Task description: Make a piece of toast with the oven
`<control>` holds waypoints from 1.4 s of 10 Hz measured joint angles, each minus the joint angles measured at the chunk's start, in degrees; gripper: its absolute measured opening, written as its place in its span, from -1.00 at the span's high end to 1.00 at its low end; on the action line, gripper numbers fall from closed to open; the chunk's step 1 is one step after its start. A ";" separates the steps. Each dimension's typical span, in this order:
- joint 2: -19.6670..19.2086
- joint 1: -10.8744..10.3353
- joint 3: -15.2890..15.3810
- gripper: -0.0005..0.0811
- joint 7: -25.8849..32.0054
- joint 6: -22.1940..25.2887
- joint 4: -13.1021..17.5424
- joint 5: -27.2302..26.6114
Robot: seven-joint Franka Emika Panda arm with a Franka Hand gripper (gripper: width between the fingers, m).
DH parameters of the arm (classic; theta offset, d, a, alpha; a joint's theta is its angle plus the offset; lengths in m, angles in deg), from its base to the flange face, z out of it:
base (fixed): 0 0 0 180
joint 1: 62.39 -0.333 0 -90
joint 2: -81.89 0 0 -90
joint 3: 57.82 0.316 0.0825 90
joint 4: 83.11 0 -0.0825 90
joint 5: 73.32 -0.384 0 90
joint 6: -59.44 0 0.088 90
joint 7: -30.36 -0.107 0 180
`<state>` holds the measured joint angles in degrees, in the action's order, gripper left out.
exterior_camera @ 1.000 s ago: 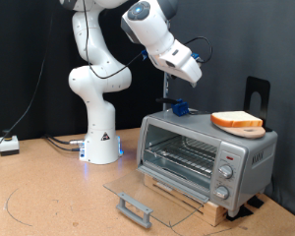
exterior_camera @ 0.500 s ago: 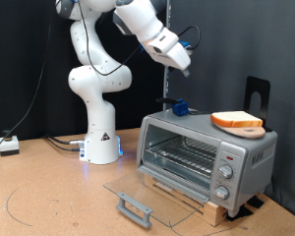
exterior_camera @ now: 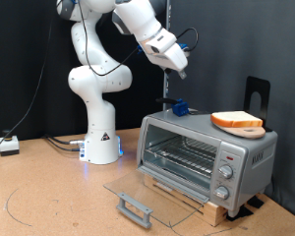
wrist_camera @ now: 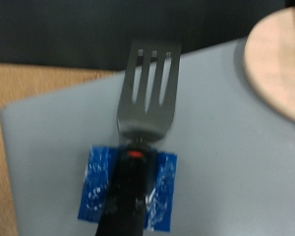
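Observation:
Next, I lower my gripper to the blue-taped handle (exterior_camera: 180,107) (wrist_camera: 128,187) of the spatula on top of the oven and close it there, just behind the spatula's slotted head.
The oven (exterior_camera: 202,157) stands at the exterior view's right, its glass door (exterior_camera: 138,192) folded down flat and its wire rack bare. The piece of toast (exterior_camera: 236,119) lies on a round wooden plate (exterior_camera: 252,131) on the oven's top. A spatula with a blue-taped handle (exterior_camera: 177,106) lies on the oven's top, on the side at the exterior view's left. The wrist view shows its slotted head (wrist_camera: 147,93), its blue-taped black handle (wrist_camera: 128,187) and the plate's rim (wrist_camera: 280,64). My gripper (exterior_camera: 180,69) hangs in the air above the spatula and touches nothing. Its fingers do not show in the wrist view.
The oven sits on a low wooden base (exterior_camera: 192,202) on a brown table. The white robot base (exterior_camera: 100,143) stands behind, at the exterior view's left, with cables (exterior_camera: 59,143) beside it. A black stand (exterior_camera: 258,93) rises behind the oven.
The arm has swung up and towards the exterior view's left, lifting the gripper higher above the oven's top. The toast, spatula and oven door have not moved.

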<state>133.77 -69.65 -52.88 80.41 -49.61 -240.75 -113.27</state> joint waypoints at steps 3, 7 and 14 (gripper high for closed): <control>-1.45 0.03 2.97 -0.99 -0.21 -1.10 -2.12 0.74; -4.66 0.05 5.37 -0.99 -0.21 -2.60 -3.66 0.75; -7.07 -0.06 11.99 -0.99 -0.21 -6.69 -6.13 -0.05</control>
<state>126.70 -69.71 -40.89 80.20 -56.30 -246.89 -113.32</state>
